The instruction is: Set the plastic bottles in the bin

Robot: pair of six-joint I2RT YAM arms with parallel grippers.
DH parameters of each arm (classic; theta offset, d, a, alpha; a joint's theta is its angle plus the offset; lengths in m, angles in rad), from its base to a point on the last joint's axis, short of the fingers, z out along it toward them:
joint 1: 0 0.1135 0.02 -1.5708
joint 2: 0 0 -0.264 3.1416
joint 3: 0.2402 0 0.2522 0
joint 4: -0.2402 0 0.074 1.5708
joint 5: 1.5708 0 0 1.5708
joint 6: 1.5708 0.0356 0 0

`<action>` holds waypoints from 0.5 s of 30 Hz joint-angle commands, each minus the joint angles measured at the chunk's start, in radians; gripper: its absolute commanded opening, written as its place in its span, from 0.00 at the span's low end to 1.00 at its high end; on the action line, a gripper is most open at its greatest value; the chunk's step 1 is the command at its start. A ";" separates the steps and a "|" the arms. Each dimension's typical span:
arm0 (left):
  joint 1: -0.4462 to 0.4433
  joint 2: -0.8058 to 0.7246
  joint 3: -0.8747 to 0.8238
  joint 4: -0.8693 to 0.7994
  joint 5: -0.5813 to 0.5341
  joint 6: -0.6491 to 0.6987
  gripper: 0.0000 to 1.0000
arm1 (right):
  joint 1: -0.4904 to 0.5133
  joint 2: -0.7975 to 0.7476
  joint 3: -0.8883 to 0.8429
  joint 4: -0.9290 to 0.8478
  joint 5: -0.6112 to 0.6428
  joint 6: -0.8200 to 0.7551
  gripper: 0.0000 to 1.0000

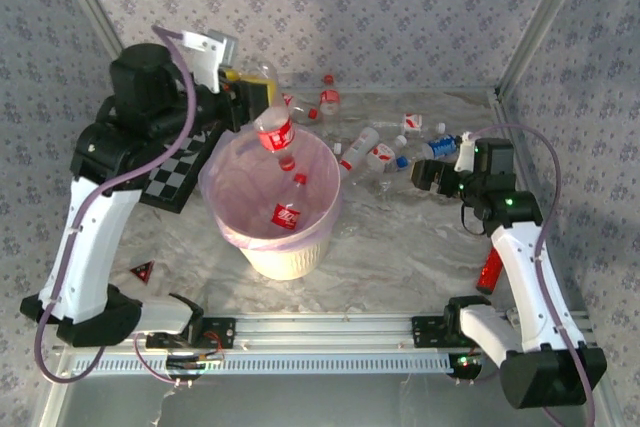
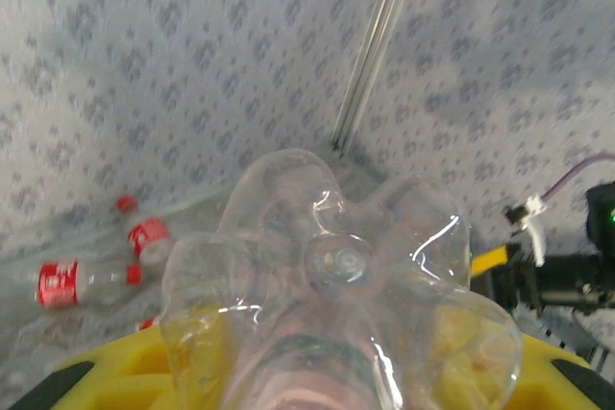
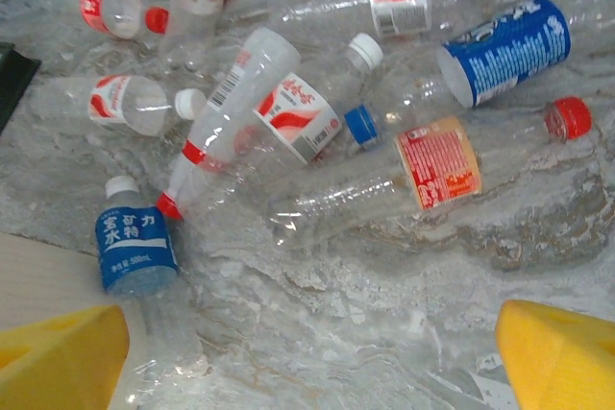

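The robot's left gripper needs to release the clear plastic bottle inside the bin [image 1: 291, 201], next to the red-labelled bottle.
My left gripper [image 1: 252, 99] is shut on a clear plastic bottle [image 1: 274, 129] that hangs red cap down over the bin [image 1: 232, 232]. The bin is a cream bucket with a pink liner, and a red-labelled bottle [image 1: 288, 215] lies inside it. In the left wrist view the held bottle's ribbed base [image 2: 336, 266] sits between my yellow fingers [image 2: 106, 381]. Several more bottles [image 1: 385, 150] lie scattered on the table behind and to the right of the bin. My right gripper [image 1: 424, 177] hovers open over them, with bare marble between its fingertips [image 3: 58, 357]. An orange-labelled bottle [image 3: 437, 162] and a blue-labelled one [image 3: 135, 249] lie just ahead.
A black-and-white chequered board [image 1: 185, 175] lies under the left arm, left of the bin. A flat red bar [image 1: 490, 270] rests by the right arm, and a small red triangle [image 1: 143, 269] lies near the left base. Patterned walls and metal posts enclose the table.
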 commanded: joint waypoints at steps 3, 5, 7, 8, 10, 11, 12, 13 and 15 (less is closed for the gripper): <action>-0.052 -0.026 -0.158 -0.076 -0.126 0.027 0.00 | -0.008 0.020 -0.005 0.008 -0.017 0.036 1.00; -0.088 -0.040 -0.226 -0.078 -0.204 0.034 0.00 | -0.008 0.027 -0.007 0.010 -0.021 0.033 1.00; -0.110 -0.047 -0.301 -0.062 -0.224 0.024 0.00 | -0.008 0.035 -0.011 0.010 -0.024 0.037 1.00; -0.117 -0.048 -0.343 -0.049 -0.224 0.010 0.00 | -0.010 0.041 -0.012 0.010 -0.022 0.043 1.00; -0.133 -0.044 -0.408 -0.028 -0.228 -0.009 0.00 | -0.011 0.053 -0.010 0.007 -0.018 0.056 1.00; -0.139 -0.044 -0.440 -0.012 -0.231 -0.015 0.00 | -0.011 0.058 -0.011 0.004 -0.015 0.065 1.00; -0.142 -0.044 -0.462 0.003 -0.232 -0.017 0.00 | -0.012 0.062 -0.010 0.004 -0.009 0.075 1.00; -0.144 -0.043 -0.484 0.022 -0.232 -0.020 0.00 | -0.015 0.069 -0.011 0.002 -0.001 0.088 1.00; -0.146 -0.037 -0.516 0.047 -0.230 -0.029 0.00 | -0.022 0.083 -0.011 -0.006 0.011 0.111 1.00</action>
